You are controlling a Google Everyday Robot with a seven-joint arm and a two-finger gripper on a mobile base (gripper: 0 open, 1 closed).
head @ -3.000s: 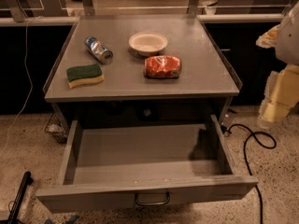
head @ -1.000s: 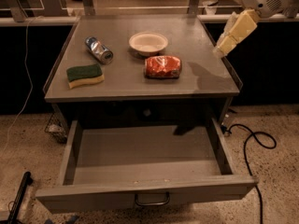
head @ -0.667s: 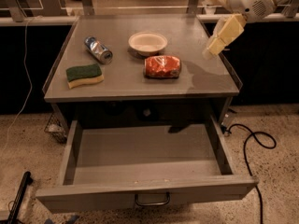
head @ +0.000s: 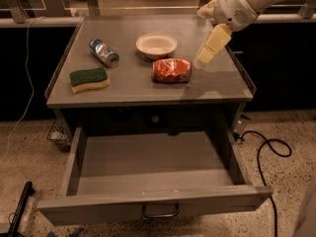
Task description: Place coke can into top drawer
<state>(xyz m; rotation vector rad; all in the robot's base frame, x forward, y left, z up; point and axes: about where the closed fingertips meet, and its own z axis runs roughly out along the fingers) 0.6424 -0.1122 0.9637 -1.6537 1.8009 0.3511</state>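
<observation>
My gripper should close on the end of the coke can [head: 181,70] that points away from the green-and-yellow sponge.
The coke can [head: 171,70], shiny red-orange and dented, lies on its side on the grey cabinet top [head: 128,85], right of centre. The top drawer [head: 153,169] is pulled wide open below, empty, with its curved metal handle [head: 160,212] at the front. My gripper [head: 205,56] hangs from the white arm [head: 247,1] at the upper right, just right of the can and slightly above the cabinet top. It holds nothing.
A blue-and-silver can [head: 103,52] lies at the back left of the top. A white bowl [head: 156,45] sits behind the coke can. A green-and-yellow sponge [head: 89,79] lies at the left. A black cable [head: 264,157] runs on the floor at right.
The arm has swung in from the right side, up over the cabinet, then down and left toward the coke can. The can and drawer have not moved.
</observation>
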